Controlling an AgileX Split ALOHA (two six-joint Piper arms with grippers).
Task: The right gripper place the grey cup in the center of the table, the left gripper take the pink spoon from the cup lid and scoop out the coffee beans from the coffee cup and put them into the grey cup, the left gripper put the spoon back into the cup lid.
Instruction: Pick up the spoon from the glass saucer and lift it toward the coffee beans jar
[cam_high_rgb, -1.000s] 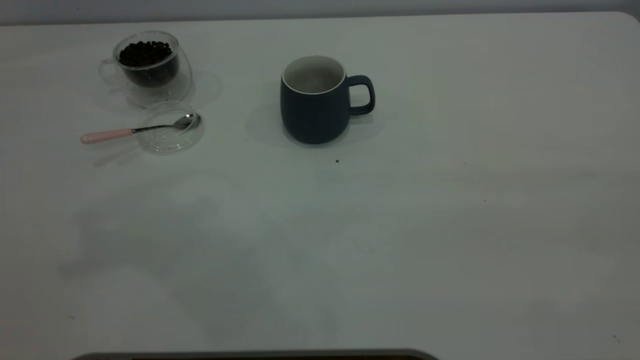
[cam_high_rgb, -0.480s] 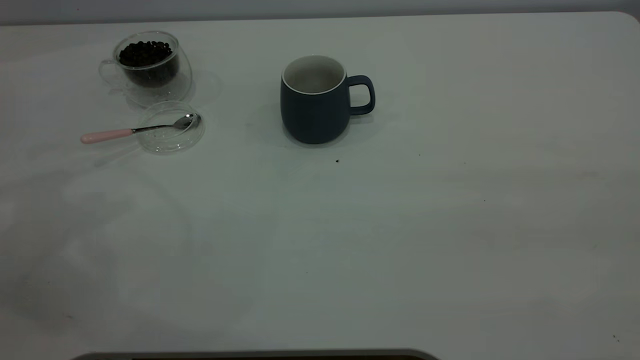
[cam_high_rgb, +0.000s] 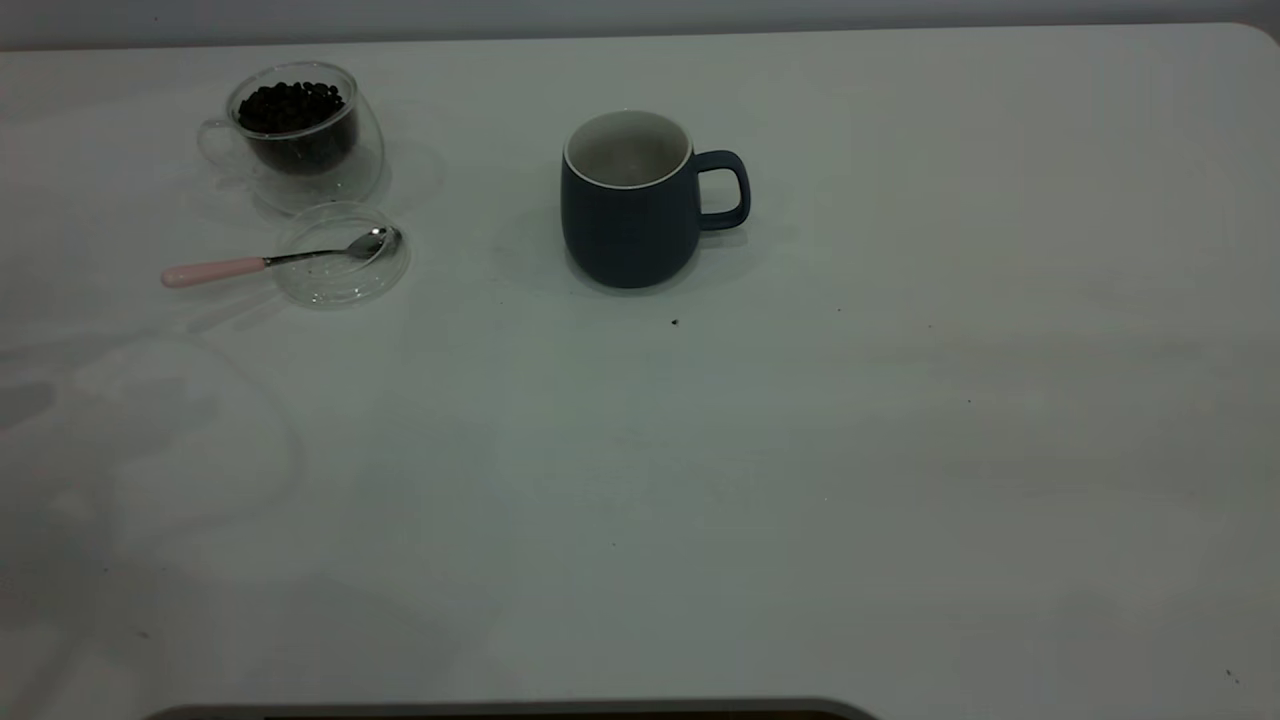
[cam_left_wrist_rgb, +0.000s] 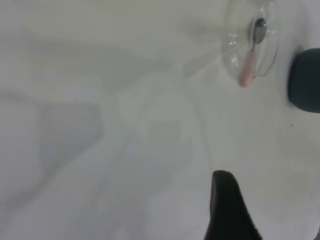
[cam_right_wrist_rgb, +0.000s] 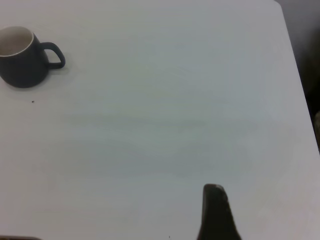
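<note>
My left gripper needs to next grip the loose end of the handle (cam_high_rgb: 185, 275) (cam_left_wrist_rgb: 246, 76) of the pink spoon, which pokes out past the glass saucer.
The dark grey cup (cam_high_rgb: 630, 200) stands upright near the table's middle, handle to the right; I cannot make out any contents. The glass coffee cup (cam_high_rgb: 297, 130) with dark beans stands at the far left. The clear glass saucer (cam_high_rgb: 340, 270) lies in front of it. The pink-handled spoon (cam_high_rgb: 230, 268) rests with its bowl in the saucer. Neither gripper shows in the exterior view. My left gripper (cam_left_wrist_rgb: 272, 210) hovers over bare table, away from the spoon (cam_left_wrist_rgb: 247, 70) and saucer (cam_left_wrist_rgb: 270, 55). My right gripper (cam_right_wrist_rgb: 265, 212) is far from the grey cup (cam_right_wrist_rgb: 22, 57). Each shows one finger, nothing held.
A small dark speck (cam_high_rgb: 674, 322) lies on the white table (cam_high_rgb: 900, 450) just in front of the grey cup. The table's right edge (cam_right_wrist_rgb: 300, 100) shows in the right wrist view. A dark strip runs along the near edge (cam_high_rgb: 500, 710).
The faint shadow on the left part of the table has drifted further left and slightly toward the far edge. The cups, saucer and spoon have not moved.
</note>
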